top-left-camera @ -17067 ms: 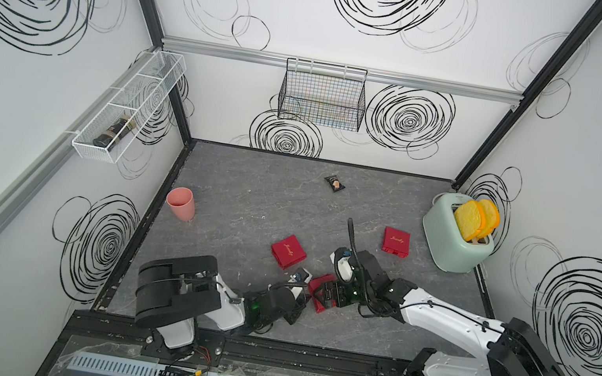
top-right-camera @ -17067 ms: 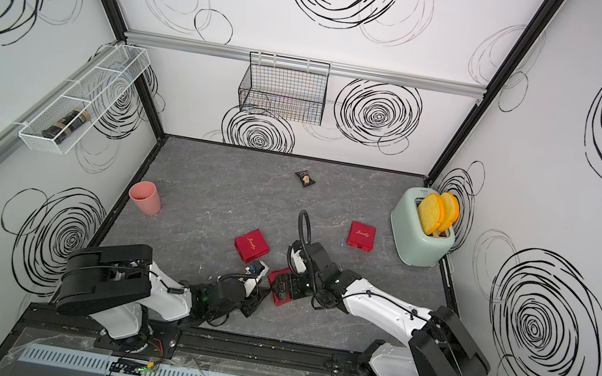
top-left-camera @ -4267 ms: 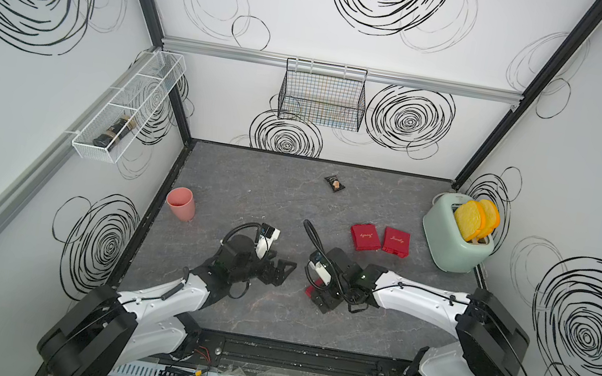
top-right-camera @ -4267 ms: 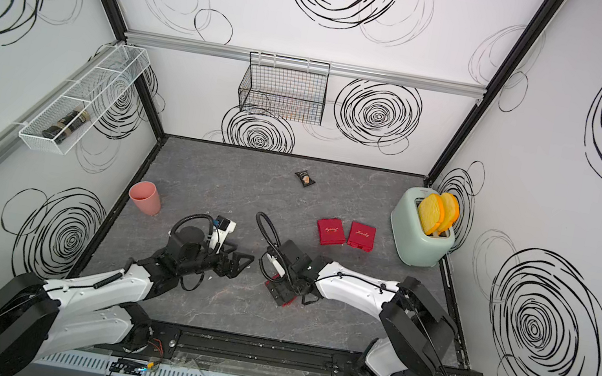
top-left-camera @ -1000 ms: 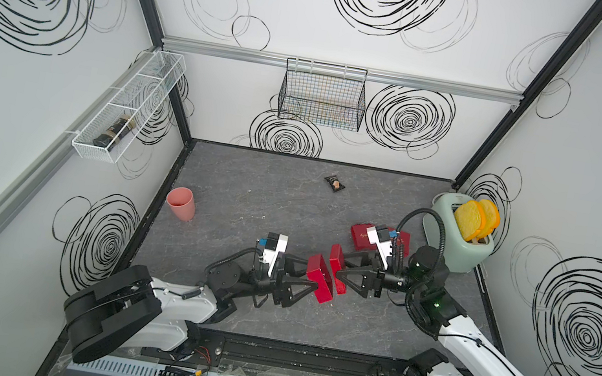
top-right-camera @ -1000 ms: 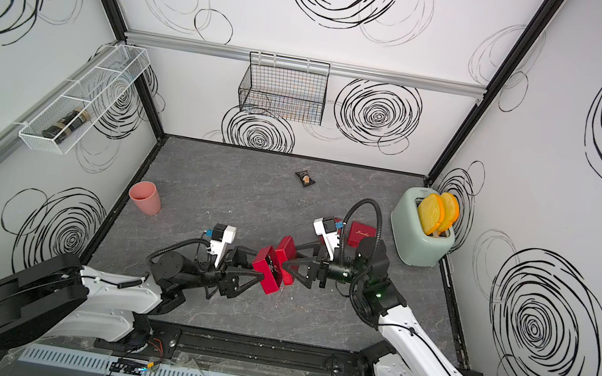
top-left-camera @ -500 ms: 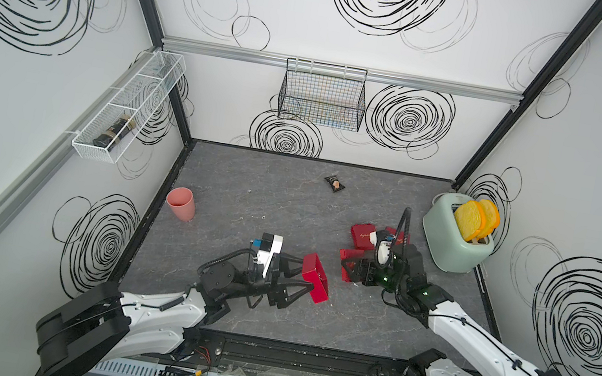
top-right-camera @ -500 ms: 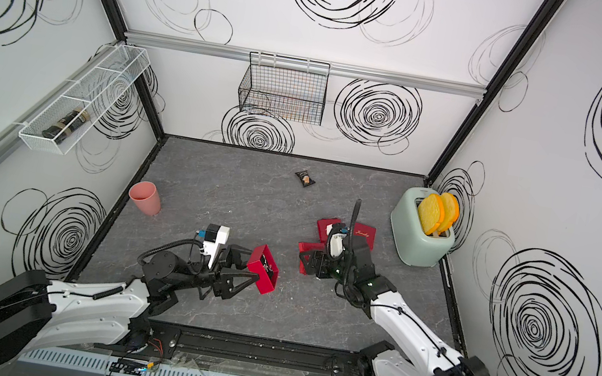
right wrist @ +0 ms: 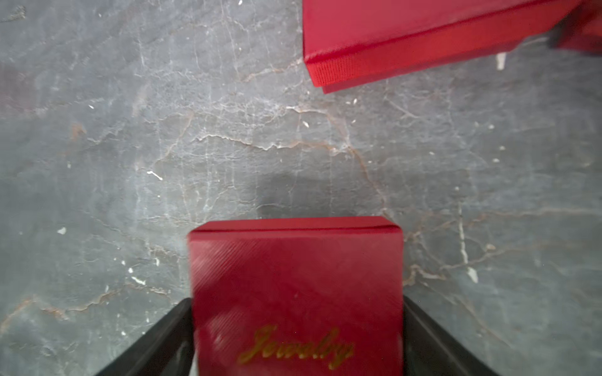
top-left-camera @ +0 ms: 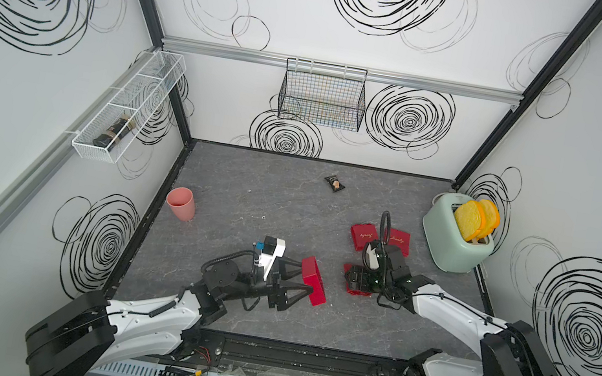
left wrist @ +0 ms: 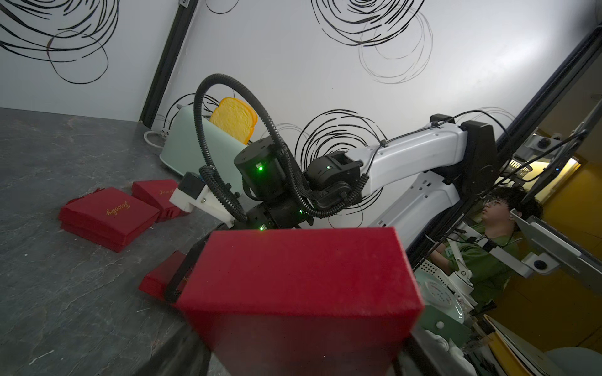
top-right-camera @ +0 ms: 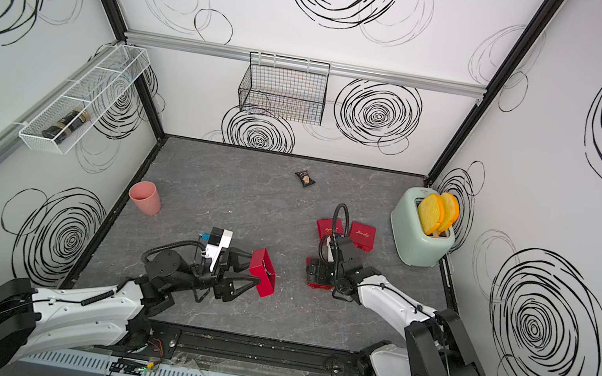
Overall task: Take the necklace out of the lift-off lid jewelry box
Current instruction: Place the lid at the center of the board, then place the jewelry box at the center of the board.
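Note:
The red jewelry box base's back side (top-left-camera: 315, 260), the one toward the small packet, is next for my right gripper to go to and close on.
My left gripper (top-left-camera: 309, 281) (top-right-camera: 256, 269) is shut on the red jewelry box base (top-left-camera: 315, 284) (top-right-camera: 263, 274), held tilted above the table at the front middle. In the left wrist view the base (left wrist: 299, 276) fills the space between the jaws. Its red lid (right wrist: 296, 293), printed "Jewelry", lies on the table between the fingers (right wrist: 169, 335) of my right gripper (right wrist: 297, 302) (top-left-camera: 358, 283), which stands open around it with a thin gap at one side. The necklace shows faintly inside the open base in the top right view.
Two closed red boxes (top-left-camera: 363, 236) (top-left-camera: 398, 240) lie just behind the right gripper. A mint toaster (top-left-camera: 456, 240) with bread stands at the right wall. A pink cup (top-left-camera: 181, 203) stands at the left, and a small packet (top-left-camera: 334, 182) lies near the back.
A second ago both grippers held the box together in the air. The right arm has since carried the lid down to the table and spread its jaws. The left arm drew back with the base.

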### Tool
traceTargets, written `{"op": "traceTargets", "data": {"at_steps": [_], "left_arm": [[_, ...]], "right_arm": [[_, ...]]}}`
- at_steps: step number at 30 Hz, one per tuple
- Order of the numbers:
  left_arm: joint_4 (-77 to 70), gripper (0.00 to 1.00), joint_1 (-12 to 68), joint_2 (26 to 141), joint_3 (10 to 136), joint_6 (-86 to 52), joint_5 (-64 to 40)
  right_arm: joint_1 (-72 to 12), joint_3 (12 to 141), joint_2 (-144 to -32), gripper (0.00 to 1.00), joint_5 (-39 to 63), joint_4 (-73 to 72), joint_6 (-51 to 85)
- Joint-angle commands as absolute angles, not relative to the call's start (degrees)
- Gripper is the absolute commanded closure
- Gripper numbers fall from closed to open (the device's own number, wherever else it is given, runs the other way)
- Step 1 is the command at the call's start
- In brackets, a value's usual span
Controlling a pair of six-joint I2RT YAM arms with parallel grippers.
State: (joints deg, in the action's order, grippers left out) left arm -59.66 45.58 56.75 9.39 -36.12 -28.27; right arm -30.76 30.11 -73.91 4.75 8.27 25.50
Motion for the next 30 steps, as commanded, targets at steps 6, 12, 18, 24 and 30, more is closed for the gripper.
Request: {"op": "traceTargets", "data": {"at_steps": [6,12,18,24,30], "left_arm": [[-63.3,0.28,44.8,58.9,11.0,-36.0,-31.2],[-65.2,0.28,44.6,60.2,11.8,-36.4,-35.9],[-65.8,0.28,45.4,60.3,13.7,-36.3,-40.3],[-65.8,0.28,45.7,61.9,15.1,-35.6,-43.2],[-70.9,0.28,46.2,64.1,15.2,-38.0,-45.9]], "right_arm": [[-31.7,34.4,-66.4,0.03,5.4,15.5,22.4],[-31.6,30.4,-55.7,0.29,35.1,2.2,21.9],[-32.3,23.0,-45.7,0.65,50.6,-16.3,29.4],[-37.8,23.6,-43.1,0.64,50.0,-14.5,26.8],[-44.1,25.6,-44.3,0.64,44.3,-12.7,24.1]]}}
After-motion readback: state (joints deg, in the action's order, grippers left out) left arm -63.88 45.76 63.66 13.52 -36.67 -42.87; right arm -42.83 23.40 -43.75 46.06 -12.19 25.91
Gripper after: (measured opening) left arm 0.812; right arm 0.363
